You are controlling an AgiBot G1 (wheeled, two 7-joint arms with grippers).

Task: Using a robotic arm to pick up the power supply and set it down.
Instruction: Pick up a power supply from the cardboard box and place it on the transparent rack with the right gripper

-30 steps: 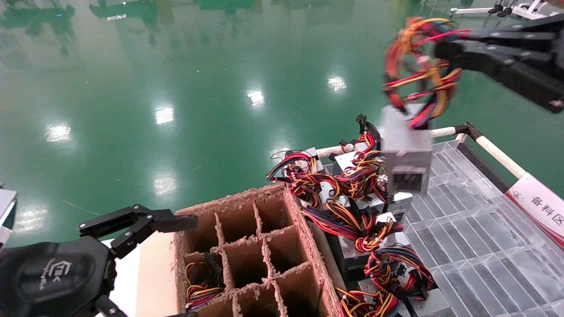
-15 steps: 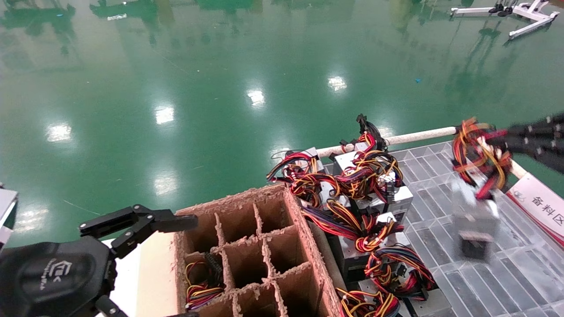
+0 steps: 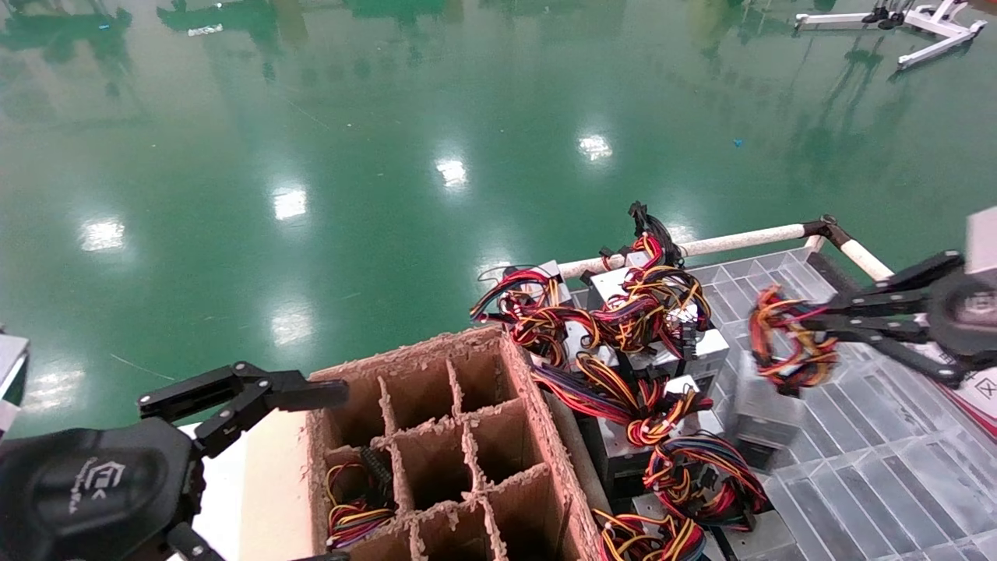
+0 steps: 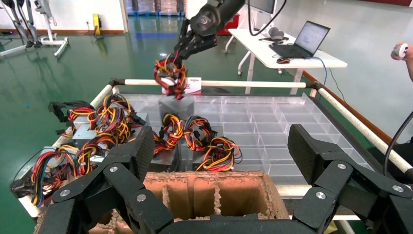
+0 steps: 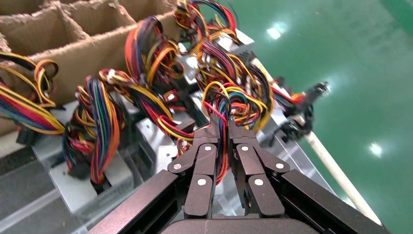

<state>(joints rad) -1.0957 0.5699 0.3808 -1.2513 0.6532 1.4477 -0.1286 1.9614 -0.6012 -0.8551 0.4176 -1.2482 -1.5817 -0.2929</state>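
Note:
Next, my right gripper sets the power supply down on the clear tray (image 3: 734,408), next to the pile of other units.
The power supply (image 3: 767,407), a small grey metal box, hangs by its looped red, yellow and orange wires (image 3: 788,348) at the clear tray's surface, just right of the pile of other units. I cannot tell whether it rests on the tray. My right gripper (image 3: 819,326) reaches in from the right and is shut on that wire loop; the right wrist view shows the wires pinched between its fingertips (image 5: 224,124), with the box itself hidden. In the left wrist view the box (image 4: 176,107) sits under the bundle. My left gripper (image 4: 221,151) stays open and empty over the cardboard box.
A brown cardboard divider box (image 3: 436,436) stands at the front, one cell holding wires. Several other power supplies with wire bundles (image 3: 639,312) crowd the tray's left side. The clear compartment tray (image 3: 872,460) extends right, bounded by a white rail (image 3: 740,240) and a sign (image 3: 954,366).
My right gripper carried the power supply down from high up, first rightwards, then back left and lower next to the pile on the tray. The left arm has not moved.

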